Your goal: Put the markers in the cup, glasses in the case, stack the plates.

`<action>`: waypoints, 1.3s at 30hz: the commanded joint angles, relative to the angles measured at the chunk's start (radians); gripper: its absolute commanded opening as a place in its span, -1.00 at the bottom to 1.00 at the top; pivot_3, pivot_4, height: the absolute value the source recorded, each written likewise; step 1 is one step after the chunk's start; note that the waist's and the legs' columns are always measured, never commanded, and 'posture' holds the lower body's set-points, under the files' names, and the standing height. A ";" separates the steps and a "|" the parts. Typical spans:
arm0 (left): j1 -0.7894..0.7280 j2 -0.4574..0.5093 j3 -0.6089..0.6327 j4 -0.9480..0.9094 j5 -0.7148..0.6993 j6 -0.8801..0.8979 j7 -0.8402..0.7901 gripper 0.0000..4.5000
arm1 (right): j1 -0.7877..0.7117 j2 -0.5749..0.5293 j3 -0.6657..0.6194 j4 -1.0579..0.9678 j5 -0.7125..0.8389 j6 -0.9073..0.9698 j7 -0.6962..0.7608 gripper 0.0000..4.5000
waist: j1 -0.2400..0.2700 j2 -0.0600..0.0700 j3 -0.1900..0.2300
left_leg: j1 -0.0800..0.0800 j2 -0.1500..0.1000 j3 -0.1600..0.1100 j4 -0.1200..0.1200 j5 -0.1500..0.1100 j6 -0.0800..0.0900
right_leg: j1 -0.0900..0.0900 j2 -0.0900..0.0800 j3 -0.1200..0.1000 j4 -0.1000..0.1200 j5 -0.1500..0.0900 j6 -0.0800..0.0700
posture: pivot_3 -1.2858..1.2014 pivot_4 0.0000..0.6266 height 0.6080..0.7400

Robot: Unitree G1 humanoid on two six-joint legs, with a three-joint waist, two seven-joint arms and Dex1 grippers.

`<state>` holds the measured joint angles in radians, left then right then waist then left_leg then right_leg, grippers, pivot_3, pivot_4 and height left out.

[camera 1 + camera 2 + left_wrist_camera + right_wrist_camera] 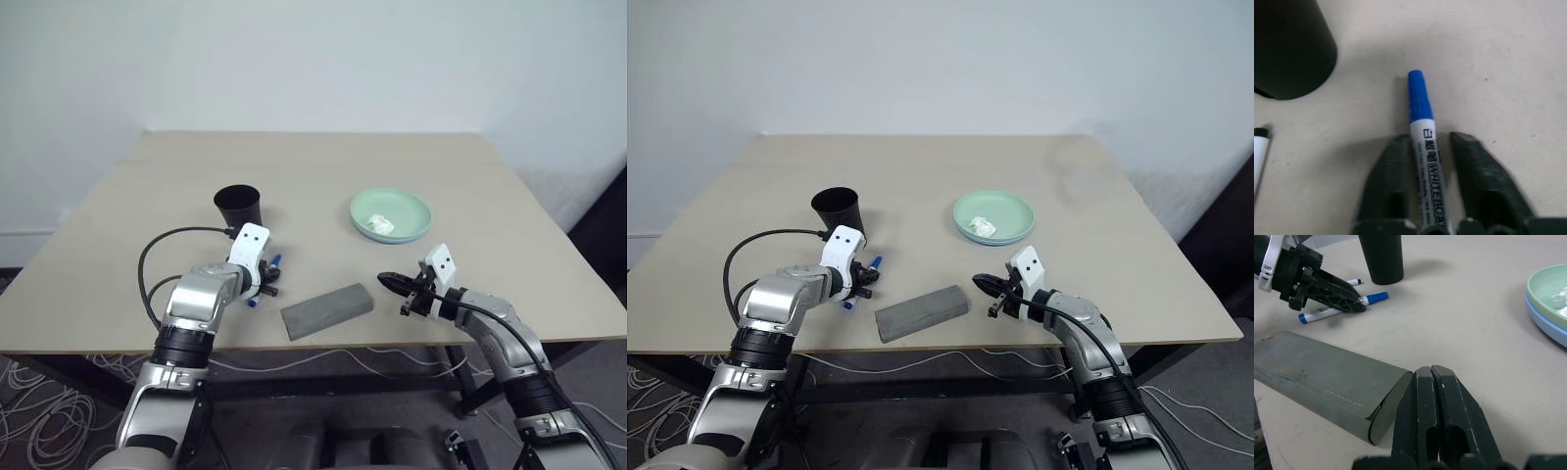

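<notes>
Next, I let go of the blue-capped marker with my left gripper inside the open black cup (236, 202) (1286, 41), just past the black-capped marker.
The blue-capped marker (1418, 98) lies flat on the table, and my left gripper (1430, 139) is partly open around its white barrel, one finger on each side. A second marker (1260, 147) with a black cap lies beside it, near the foot of the black cup (238, 206), which stands upright just beyond. The grey case (327, 310) lies closed at the table's front, between my arms. My right gripper (387, 281) hovers right of the case, shut with nothing in it. The mint green plate (392, 211) sits on the light blue plate (1547, 330). The glasses are out of view.
A small white paper wad (380, 225) lies in the green plate. The beige table (323, 162) has free room at the back and along both sides. Cables run over the floor under the front edge.
</notes>
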<state>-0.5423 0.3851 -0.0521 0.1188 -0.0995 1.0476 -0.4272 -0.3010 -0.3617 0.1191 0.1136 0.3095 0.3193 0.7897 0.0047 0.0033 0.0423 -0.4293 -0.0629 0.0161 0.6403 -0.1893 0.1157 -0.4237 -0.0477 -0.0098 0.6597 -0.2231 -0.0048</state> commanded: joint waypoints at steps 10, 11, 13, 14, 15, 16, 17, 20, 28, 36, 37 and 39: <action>0.005 0.053 0.026 -0.167 -0.064 -0.400 -0.149 -0.95 | -0.038 0.007 -0.014 0.001 -0.016 -0.029 0.004 -1.00 | -0.001 0.000 0.000 | 0.000 0.000 0.000 -0.002 0.000 0.000 | -0.001 0.000 0.001 0.000 0.000 0.000 | 0.03 -1.00 1.00; 0.003 0.053 0.039 -0.167 -0.069 -0.466 -0.157 -0.95 | -0.039 0.007 -0.014 0.003 -0.017 -0.029 0.004 -1.00 | -0.001 0.000 0.000 | 0.000 0.000 0.000 -0.002 0.000 0.000 | -0.001 -0.001 0.000 0.000 0.000 0.000 | 0.03 -1.00 1.00; -0.007 0.056 0.066 -0.152 -0.070 -0.598 -0.165 -0.95 | -0.040 0.007 -0.014 0.004 -0.018 -0.030 0.005 -1.00 | -0.001 0.000 0.000 | 0.000 0.000 0.001 -0.003 0.000 0.000 | -0.001 -0.001 0.000 -0.001 0.000 0.000 | 0.03 -1.00 1.00; -0.010 0.056 0.071 -0.143 -0.070 -0.635 -0.167 -0.95 | -0.041 0.006 -0.014 0.006 -0.019 -0.031 0.006 -1.00 | -0.001 0.000 0.000 | 0.000 0.000 0.001 -0.003 0.000 0.000 | -0.001 -0.001 0.000 -0.001 0.000 0.000 | 0.03 -1.00 1.00; -0.039 0.043 0.112 -0.104 -0.066 -0.703 -0.118 -0.95 | -0.042 0.006 -0.013 0.007 -0.019 -0.031 0.007 -1.00 | -0.001 0.000 0.000 | 0.000 0.000 0.001 -0.003 0.000 0.000 | -0.001 -0.001 0.000 -0.001 0.000 0.000 | 0.03 -1.00 1.00; -0.065 0.032 0.146 -0.064 -0.058 -0.763 -0.066 -0.95 | -0.043 0.006 -0.012 0.007 -0.021 -0.031 0.007 -1.00 | 0.001 0.000 0.000 | 0.000 0.000 0.001 -0.003 0.000 0.000 | -0.001 -0.001 0.000 -0.001 0.000 0.000 | 0.03 -1.00 1.00; -0.084 0.024 0.169 -0.029 -0.051 -0.812 -0.030 -0.95 | -0.045 0.006 -0.012 0.009 -0.021 -0.031 0.008 -1.00 | 0.001 0.000 0.000 | 0.000 0.000 0.001 -0.003 0.000 0.000 | -0.001 -0.001 0.000 -0.001 0.000 0.000 | 0.03 -1.00 1.00; -0.110 0.021 0.182 0.055 -0.006 -0.960 0.034 -0.95 | -0.051 0.005 -0.011 0.015 -0.022 -0.032 0.009 -1.00 | 0.001 0.000 0.000 | 0.000 0.000 0.001 -0.003 0.000 0.000 | -0.001 0.000 0.000 -0.001 0.000 0.000 | 0.03 -1.00 1.00; -0.239 0.037 0.187 0.456 0.086 -1.304 0.159 -0.95 | -0.069 0.004 -0.010 0.027 -0.028 -0.032 0.017 -1.00 | 0.005 -0.001 0.000 | 0.000 -0.001 0.001 -0.001 0.000 0.000 | 0.000 0.000 0.000 -0.001 0.000 0.000 | 0.03 -1.00 1.00; -0.364 0.038 0.174 0.855 0.135 -1.505 0.225 -0.95 | -0.068 0.001 -0.015 0.024 -0.039 -0.032 0.013 -1.00 | 0.005 -0.001 0.000 | -0.001 -0.001 0.001 -0.001 0.000 0.000 | 0.000 -0.001 -0.001 -0.001 0.000 0.000 | 0.03 -1.00 1.00; -0.371 0.037 0.174 0.879 0.136 -1.517 0.228 -0.95 | -0.065 0.000 -0.017 0.021 -0.038 -0.031 0.012 -1.00 | 0.005 -0.001 0.000 | -0.001 -0.001 0.001 -0.001 0.000 0.000 | 0.000 -0.001 -0.001 -0.001 0.000 0.000 | 0.03 -1.00 1.00; -0.381 0.034 0.175 0.915 0.134 -1.538 0.226 -0.95 | -0.061 -0.001 -0.019 0.018 -0.038 -0.030 0.008 -1.00 | 0.005 -0.001 0.000 | -0.001 -0.001 0.001 -0.001 0.000 0.000 | 0.000 -0.001 -0.001 -0.001 0.000 0.000 | 0.03 -1.00 1.00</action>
<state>-0.8776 0.4112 0.1204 1.0331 0.0320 -0.4510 -0.2099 -0.3457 -0.3577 0.1237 0.1598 0.2710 0.3046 0.8013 0.0096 0.0019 0.0418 -0.4300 -0.0637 0.0168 0.6395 -0.1892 0.1160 -0.4239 -0.0485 -0.0108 0.6584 -0.2227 -0.0044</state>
